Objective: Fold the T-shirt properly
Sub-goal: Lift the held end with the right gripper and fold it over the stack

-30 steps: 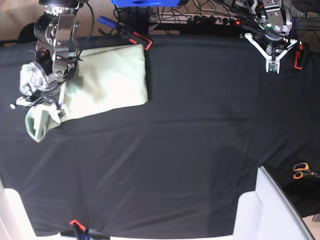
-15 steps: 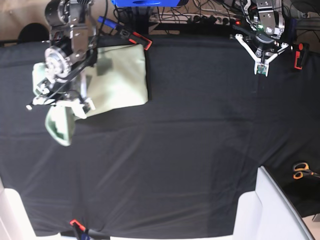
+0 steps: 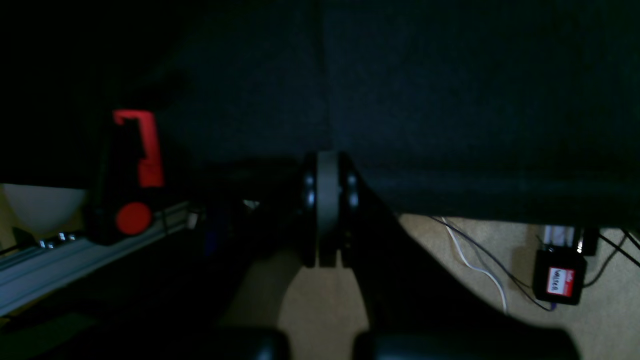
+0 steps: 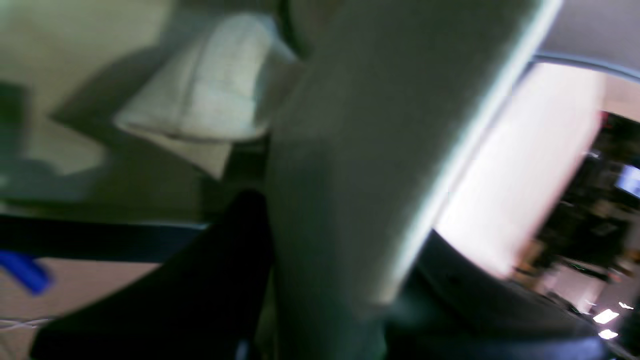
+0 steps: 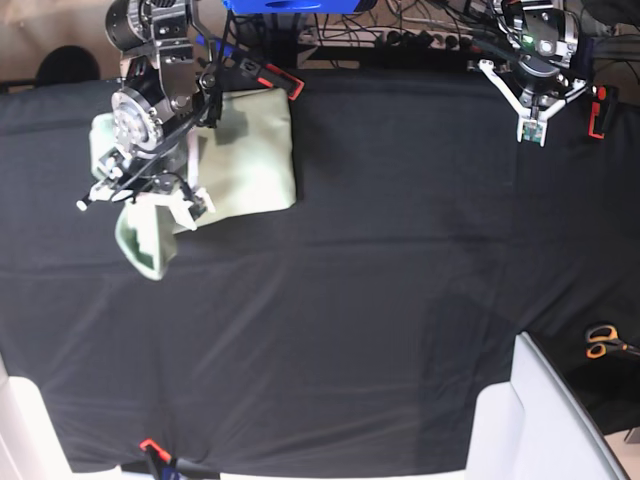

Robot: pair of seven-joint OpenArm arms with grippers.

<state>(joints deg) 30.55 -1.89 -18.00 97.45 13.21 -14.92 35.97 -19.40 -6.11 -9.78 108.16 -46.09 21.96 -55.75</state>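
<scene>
Next, I release the bunched flap with my right gripper on the flat part of the T-shirt (image 5: pixel 214 180), toward its far edge.
The pale mint-green T-shirt (image 5: pixel 250 150) lies partly folded at the table's far left in the base view. My right gripper (image 5: pixel 150 205) hovers over its left side, shut on a bunched flap of the T-shirt that dangles below it. In the blurred right wrist view a broad strip of the T-shirt (image 4: pixel 350 175) rises from between the dark jaws of my right gripper (image 4: pixel 330 310). My left gripper (image 5: pixel 533 98) stays at the far right edge of the table, away from the shirt. The left wrist view shows my left gripper (image 3: pixel 327 200) shut on nothing over the black cloth.
Black cloth (image 5: pixel 380 300) covers the table. Red clamps grip its edge by the shirt's far corner (image 5: pixel 283 80), at far right (image 5: pixel 597 115) and at the near edge (image 5: pixel 150 447). Orange-handled scissors (image 5: pixel 603 342) lie at right. A white chair-like object (image 5: pixel 540 420) stands at bottom right.
My right arm has carried the held flap of the T-shirt to the right, toward the folded body. The left arm has shifted only slightly near the far right edge.
</scene>
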